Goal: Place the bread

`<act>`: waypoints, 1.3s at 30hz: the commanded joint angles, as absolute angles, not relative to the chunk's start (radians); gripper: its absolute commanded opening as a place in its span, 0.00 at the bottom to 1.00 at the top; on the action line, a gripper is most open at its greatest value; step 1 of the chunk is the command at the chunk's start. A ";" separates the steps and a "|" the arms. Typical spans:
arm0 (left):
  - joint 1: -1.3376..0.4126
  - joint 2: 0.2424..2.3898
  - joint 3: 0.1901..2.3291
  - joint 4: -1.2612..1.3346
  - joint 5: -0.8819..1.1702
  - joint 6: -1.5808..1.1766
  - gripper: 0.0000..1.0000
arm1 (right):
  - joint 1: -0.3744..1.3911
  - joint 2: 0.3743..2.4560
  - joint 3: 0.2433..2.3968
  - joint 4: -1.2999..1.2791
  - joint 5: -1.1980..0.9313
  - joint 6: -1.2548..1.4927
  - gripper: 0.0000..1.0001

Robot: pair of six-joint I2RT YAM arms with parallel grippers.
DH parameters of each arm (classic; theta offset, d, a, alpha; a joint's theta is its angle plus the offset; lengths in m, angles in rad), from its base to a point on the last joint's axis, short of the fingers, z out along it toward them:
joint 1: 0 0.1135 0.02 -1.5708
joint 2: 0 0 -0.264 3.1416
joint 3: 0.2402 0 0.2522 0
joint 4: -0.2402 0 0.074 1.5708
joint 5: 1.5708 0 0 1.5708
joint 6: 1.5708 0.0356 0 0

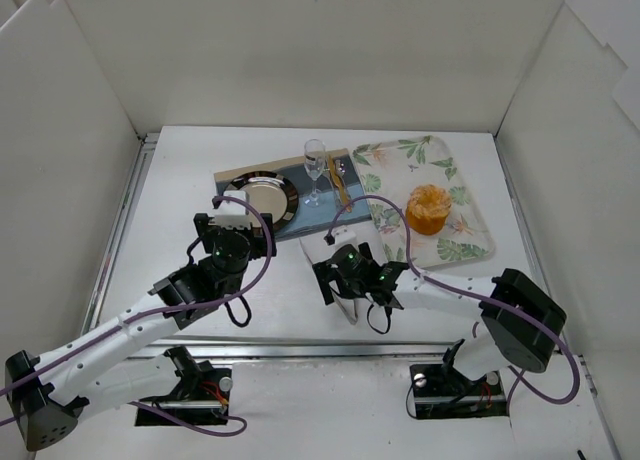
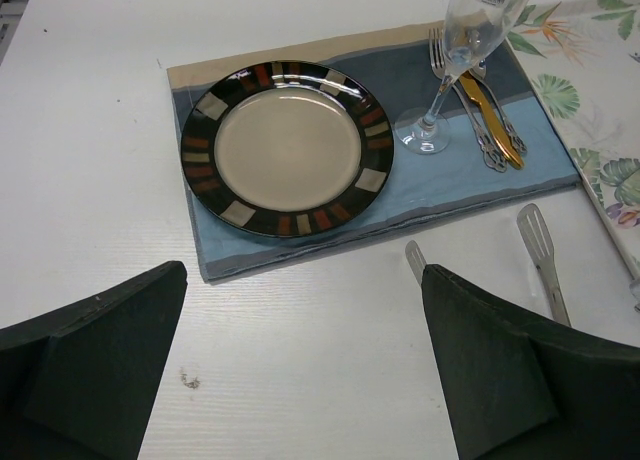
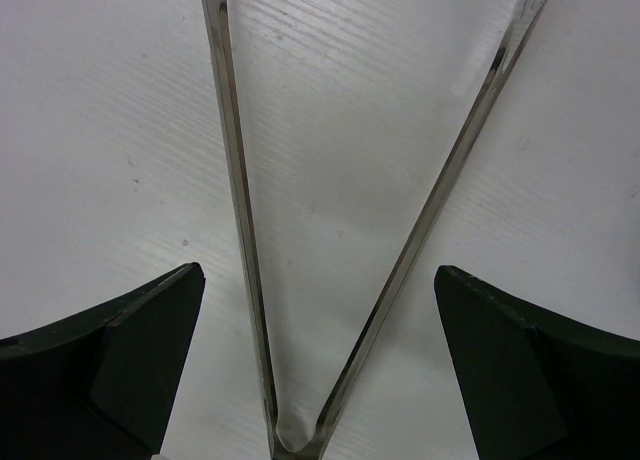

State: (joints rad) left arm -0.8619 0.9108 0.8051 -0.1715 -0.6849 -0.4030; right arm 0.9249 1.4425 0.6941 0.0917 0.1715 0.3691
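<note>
The robot's right gripper will next close the metal tongs on the golden-orange bread [image 1: 427,204] that sits on the floral tray.
The bread [image 1: 430,210], a round golden-orange bun with a lumpy top, sits on the floral tray [image 1: 470,242] at the back right; neither wrist view shows it. My right gripper [image 1: 336,278] is open and low over the table, with metal tongs [image 3: 238,210] lying in a V between its fingers [image 3: 130,350]. The jaws stand wide on both sides of the tongs and do not touch them. My left gripper [image 1: 238,220] is open and empty, just in front of the round dark-rimmed plate [image 2: 285,145].
The plate lies on a blue placemat [image 2: 250,255] with a wine glass [image 2: 450,90] and cutlery [image 2: 485,120] to its right. The tongs' tips [image 2: 538,242] lie near the placemat's front right corner. White walls enclose the table.
</note>
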 commanded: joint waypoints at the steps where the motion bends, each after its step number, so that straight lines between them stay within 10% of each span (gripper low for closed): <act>1: -0.862 0.910 0.834 -0.135 -0.692 -0.414 1.00 | 0.934 1.448 0.736 0.129 0.229 0.359 0.98; 34: -0.862 0.897 0.831 -0.138 -0.695 -0.413 1.00 | 0.962 1.629 0.775 0.164 0.293 0.406 0.98; 39: -0.862 0.894 0.830 -0.140 -0.695 -0.414 1.00 | 0.962 1.614 0.772 0.135 0.317 0.428 0.73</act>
